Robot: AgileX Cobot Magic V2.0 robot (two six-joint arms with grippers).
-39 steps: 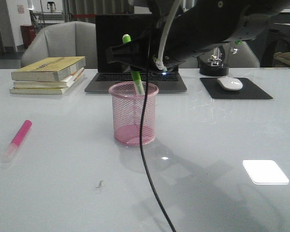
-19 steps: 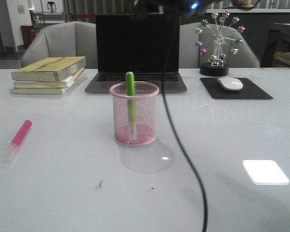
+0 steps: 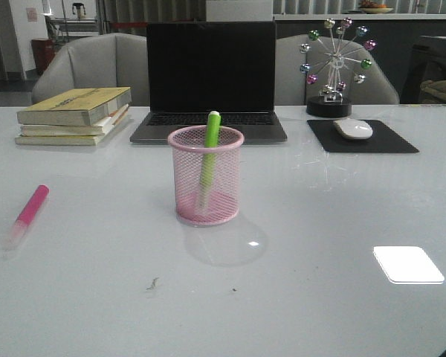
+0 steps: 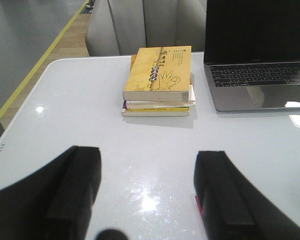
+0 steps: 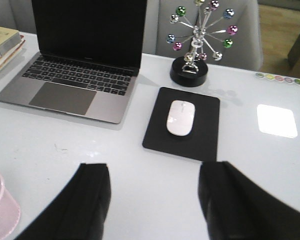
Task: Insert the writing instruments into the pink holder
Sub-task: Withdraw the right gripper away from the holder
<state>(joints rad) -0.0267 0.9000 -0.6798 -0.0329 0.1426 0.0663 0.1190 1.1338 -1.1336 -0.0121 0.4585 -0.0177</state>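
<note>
Next, I move my left gripper to the pink marker's solid end (image 3: 36,199) (image 4: 199,206), nearer the stack of books, and close it there, leaving the marker's pale end free.
The pink holder (image 3: 206,176) stands mid-table in the front view, and the lime green marker (image 3: 209,149) leans inside it, its top poking above the rim. On the table at the left lies the pink marker (image 3: 28,213), apart from the holder. Neither arm shows in the front view. My left gripper (image 4: 147,190) is open above bare table, and a sliver of the pink marker (image 4: 197,204) peeks out beside one finger. My right gripper (image 5: 155,192) is open and empty, with the holder's rim (image 5: 1,210) at the view's edge.
A laptop (image 3: 210,78) sits behind the holder. A stack of books (image 3: 74,113) is at the back left. A mouse (image 3: 353,129) on a black pad (image 3: 364,138) and a ferris-wheel ornament (image 3: 332,71) stand at the back right.
The right arm let go of the green marker, lifted away and left the front view. The marker dropped into the holder and now leans to the right.
</note>
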